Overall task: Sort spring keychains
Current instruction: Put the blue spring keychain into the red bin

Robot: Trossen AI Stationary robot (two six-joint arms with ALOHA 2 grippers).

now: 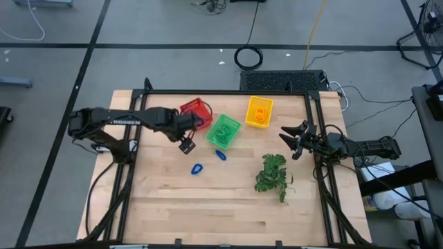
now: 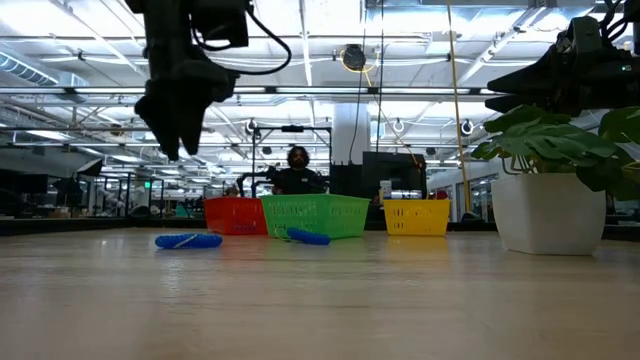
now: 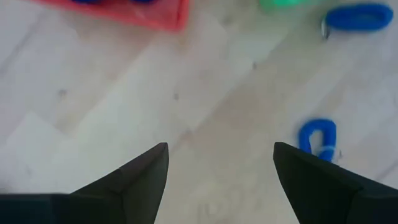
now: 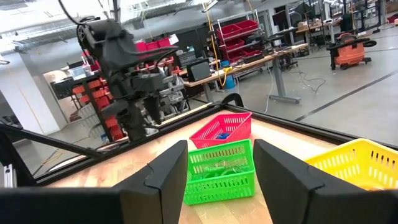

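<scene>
I will next grab the blue keychain farther from the green basket with my left gripper, closing on that keychain's side point(image 1: 194, 167) point(image 3: 304, 138) that faces the red basket.
Two blue spring keychains point(image 1: 197, 169) point(image 1: 221, 155) lie flat on the wooden table, near the green basket point(image 1: 223, 130). The left wrist view shows both, one point(image 3: 318, 138) close by and one point(image 3: 359, 17) farther off. Blue keychains point(image 4: 221, 132) lie in the red basket point(image 1: 196, 113), green ones in the green basket, and orange ones point(image 1: 260, 115) in the yellow basket point(image 1: 259, 112). My left gripper point(image 1: 187, 144) hangs open above the table, pointing down, just near of the red basket, with nothing between its fingers point(image 3: 146, 171). My right gripper point(image 1: 291, 142) waits open at the table's right.
A leafy green plant point(image 1: 272, 174) stands on the table's right half, in front of my right gripper. The three baskets stand in a row at the table's far side. Bare wood stretches across the near half point(image 1: 208, 214). A person point(image 2: 297, 172) sits beyond the table.
</scene>
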